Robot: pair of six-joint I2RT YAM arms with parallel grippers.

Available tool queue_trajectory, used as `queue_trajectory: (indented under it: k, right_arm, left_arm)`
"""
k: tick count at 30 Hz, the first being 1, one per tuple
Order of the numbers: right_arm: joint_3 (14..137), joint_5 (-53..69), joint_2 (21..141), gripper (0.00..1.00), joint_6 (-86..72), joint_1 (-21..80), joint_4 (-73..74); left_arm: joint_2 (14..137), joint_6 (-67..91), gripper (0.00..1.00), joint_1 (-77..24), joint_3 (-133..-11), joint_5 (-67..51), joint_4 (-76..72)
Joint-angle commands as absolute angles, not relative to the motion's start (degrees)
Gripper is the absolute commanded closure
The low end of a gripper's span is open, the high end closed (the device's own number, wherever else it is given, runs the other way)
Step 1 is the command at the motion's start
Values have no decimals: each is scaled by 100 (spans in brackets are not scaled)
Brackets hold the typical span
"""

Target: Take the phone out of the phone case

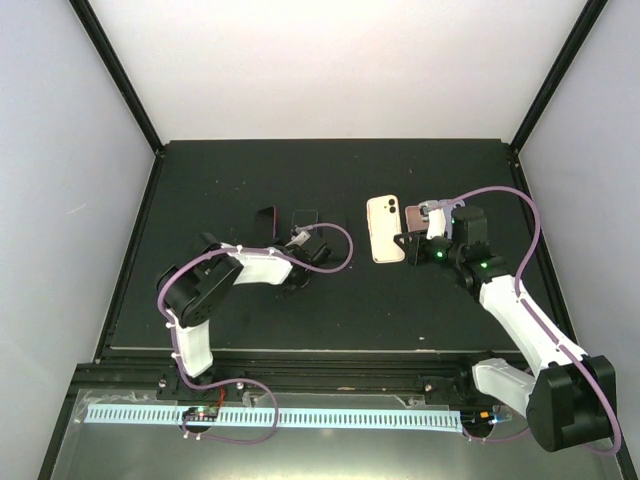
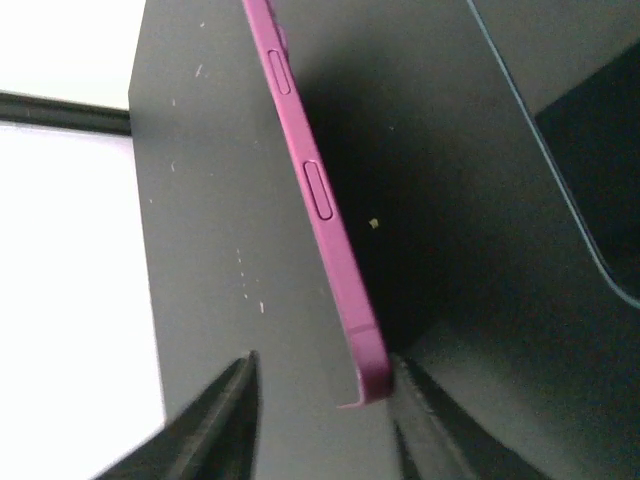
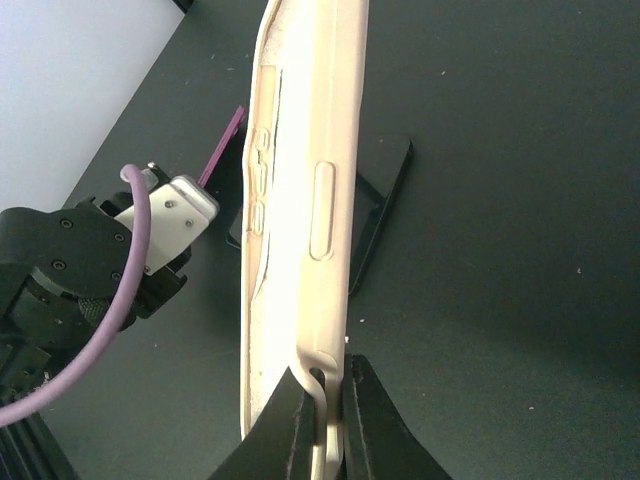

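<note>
Next, my right gripper puts the cream phone case down on the mat (image 1: 380,239) between the flat black object and the pink case.
The cream phone case (image 1: 384,228) shows its broad face in the top view. In the right wrist view I see the case (image 3: 300,200) edge-on, and its inside looks empty. My right gripper (image 1: 405,246) (image 3: 327,372) is shut on the case's side wall near one end. The magenta phone (image 2: 318,190) lies tilted on the black mat, one long edge raised, left of centre (image 1: 265,222). It also shows in the right wrist view (image 3: 226,145). My left gripper (image 1: 298,240) (image 2: 320,385) is open. Its right finger (image 2: 420,400) touches the phone's near corner, and its left finger stands well apart.
A flat black object (image 1: 305,216) lies just right of the phone, beyond the left gripper, also seen in the right wrist view (image 3: 385,215). The black mat (image 1: 220,170) ends at a raised black frame on the left and right, with white walls beyond, and directly at a white wall at the back.
</note>
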State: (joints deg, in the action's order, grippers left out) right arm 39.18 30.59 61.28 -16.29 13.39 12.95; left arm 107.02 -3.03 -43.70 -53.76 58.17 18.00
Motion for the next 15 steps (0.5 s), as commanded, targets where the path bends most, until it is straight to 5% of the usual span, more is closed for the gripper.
queue_trajectory:
  k: [1,11,13,15]
  right_arm:
    - [4103,3085,6141,99,-1507,1302,1187]
    - [4122,2962,6135,99,-1504,1301,1206]
    - [4114,2909,6093,99,-1448,1303,1191]
    - [4093,2862,6018,99,-1370,1301,1167]
  left_arm:
    - [10694,-220,58,-4307,-5440,5623,1814]
    - [10367,765,25,-4324,-5761,5256,2934]
    - [10107,1095,12,-4314,-5766,5253,3135]
    - [9803,1374,11,-4307,-5778,5087,3364]
